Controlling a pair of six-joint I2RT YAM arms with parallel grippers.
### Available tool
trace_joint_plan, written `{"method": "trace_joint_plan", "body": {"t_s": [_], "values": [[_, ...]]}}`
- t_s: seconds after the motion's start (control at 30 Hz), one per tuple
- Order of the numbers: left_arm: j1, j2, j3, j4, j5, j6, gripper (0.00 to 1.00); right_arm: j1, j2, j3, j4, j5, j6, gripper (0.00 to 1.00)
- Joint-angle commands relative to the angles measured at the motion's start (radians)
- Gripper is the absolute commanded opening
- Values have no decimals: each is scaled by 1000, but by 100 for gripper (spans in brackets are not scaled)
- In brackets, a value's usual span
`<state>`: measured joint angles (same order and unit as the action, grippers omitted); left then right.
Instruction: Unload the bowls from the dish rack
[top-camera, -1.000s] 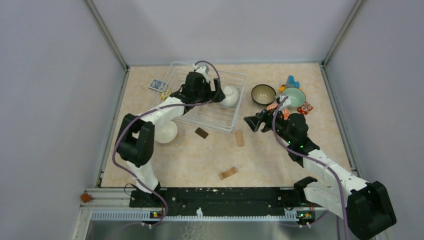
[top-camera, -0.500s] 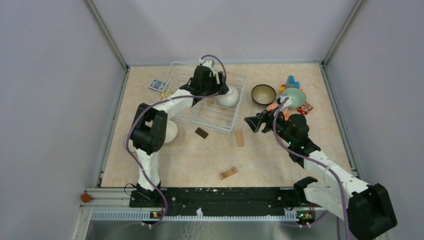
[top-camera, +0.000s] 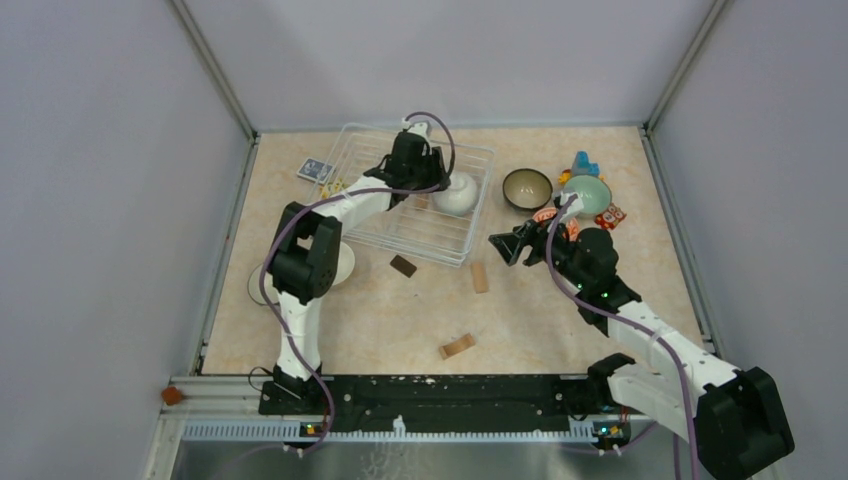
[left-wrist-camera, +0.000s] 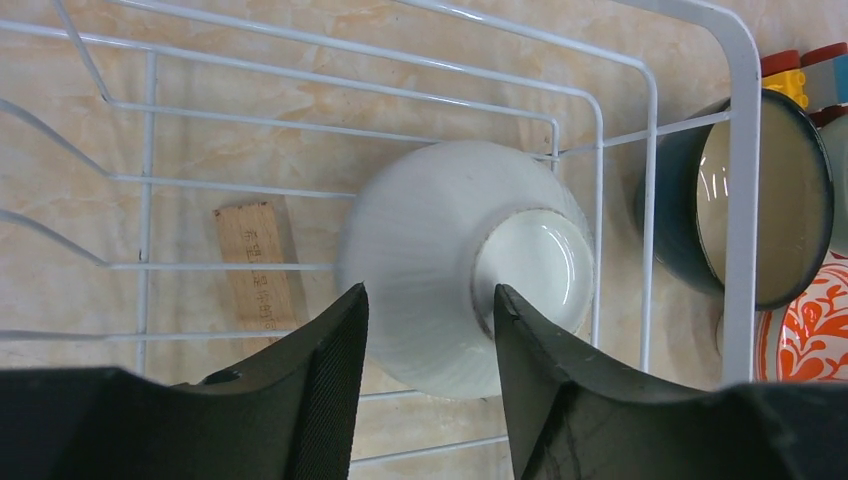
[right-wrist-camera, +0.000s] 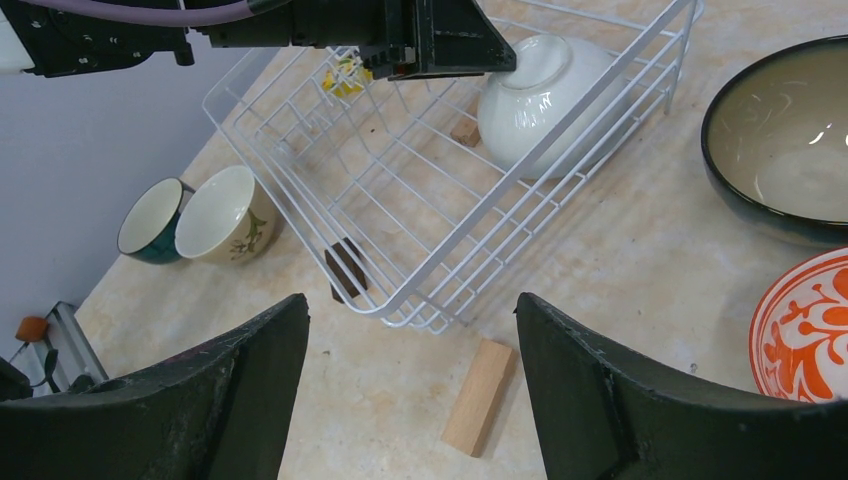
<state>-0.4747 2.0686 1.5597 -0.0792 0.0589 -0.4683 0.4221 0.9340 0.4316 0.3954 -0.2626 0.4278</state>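
Observation:
The white bowl is upside down in the dish rack; next my left gripper opens, pinches the edge of the bowl's foot (left-wrist-camera: 476, 270), and turns it upright before unloading.
One white bowl (top-camera: 458, 193) (left-wrist-camera: 440, 230) (right-wrist-camera: 545, 95) lies tipped over, foot showing, in the right end of the white wire dish rack (top-camera: 480, 206) (left-wrist-camera: 745, 150) (right-wrist-camera: 440, 252). My left gripper (top-camera: 437, 180) (left-wrist-camera: 428, 300) hangs just over it, jaws partly drawn in, tips at the bowl's side and foot ring, with a gap still showing. The right gripper (top-camera: 503, 248) (right-wrist-camera: 410, 310) stands open and empty over the table, right of the rack. Outside the rack are a dark bowl (top-camera: 526, 187), a pale green bowl (top-camera: 587, 193), an orange-patterned bowl (right-wrist-camera: 805, 330), a beige bowl (right-wrist-camera: 225, 212) and a teal bowl (right-wrist-camera: 150, 220).
A light wooden block (top-camera: 479, 277) (right-wrist-camera: 480, 395) lies below my right gripper. A dark brown block (top-camera: 403, 265) sits at the rack's near edge and another wooden block (top-camera: 457, 346) nearer the arm bases. A block (left-wrist-camera: 258, 265) lies under the rack wires. A blue card (top-camera: 315, 169) lies left of the rack.
My left arm reached further right into the rack toward the white bowl and its jaws narrowed. The right arm has stayed still.

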Motion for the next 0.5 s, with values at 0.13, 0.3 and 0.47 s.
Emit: {"method": "trace_joint_plan", "body": {"t_s": [0.13, 0.3, 0.47], "values": [[2, -99, -15, -119, -10, 71, 46, -6, -13, 7, 39, 2, -2, 75], [1, -183, -93, -137, -23, 71, 44, -7, 4, 4, 53, -3, 7, 74], [1, -260, -164, -121, -38, 72, 44, -6, 19, 8, 60, -6, 11, 74]]}}
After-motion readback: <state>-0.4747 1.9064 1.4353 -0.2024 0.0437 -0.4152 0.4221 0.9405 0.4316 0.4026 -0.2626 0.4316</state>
